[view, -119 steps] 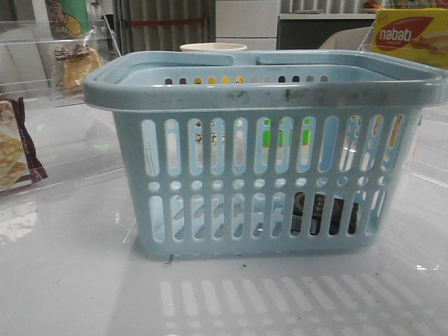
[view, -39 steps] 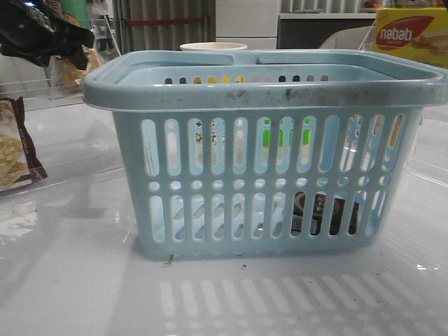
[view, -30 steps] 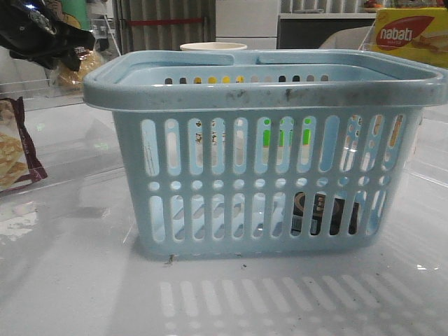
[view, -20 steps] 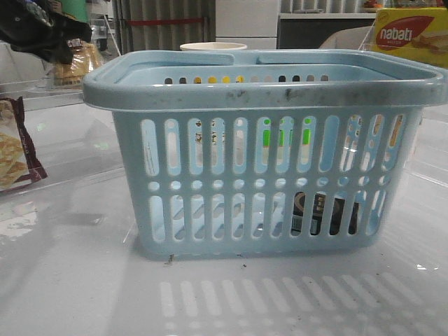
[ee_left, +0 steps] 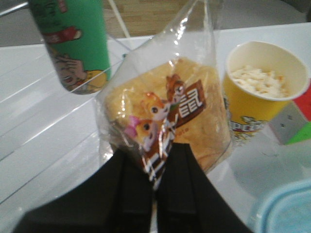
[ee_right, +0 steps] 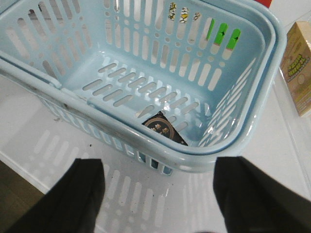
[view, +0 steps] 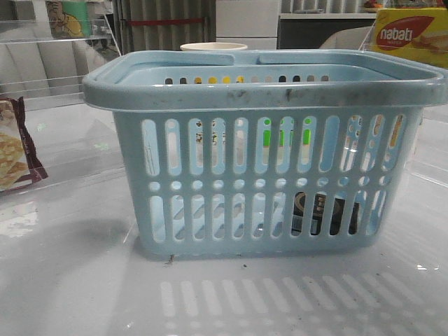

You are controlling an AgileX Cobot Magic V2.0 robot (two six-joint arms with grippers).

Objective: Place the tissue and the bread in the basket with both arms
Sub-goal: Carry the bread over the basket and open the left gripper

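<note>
My left gripper needs to let go of the bread packet on the bottom of the light-blue basket, beside the black tissue pack (view: 220,182).
The light-blue basket (view: 266,154) stands mid-table; its rim also shows in the right wrist view (ee_right: 146,138). The black tissue pack (ee_right: 163,128) lies flat on the basket floor in a near corner and shows through the slots in the front view (view: 325,213). My left gripper (ee_left: 155,162) is shut on the printed label edge of the clear bread packet (ee_left: 199,116). Neither shows in the front view. My right gripper (ee_right: 167,194) is open and empty, above the table just outside the basket's near rim.
A green printed can (ee_left: 77,43) and a yellow popcorn cup (ee_left: 262,92) flank the bread. A maroon-edged packet (view: 14,150) lies at the left. A Nabati box (view: 409,35) stands at the back right. A carton (ee_right: 301,68) stands beside the basket.
My left arm came in at the top left of the front view and reached the bread on the back shelf. Both arm and bread have since left that view.
</note>
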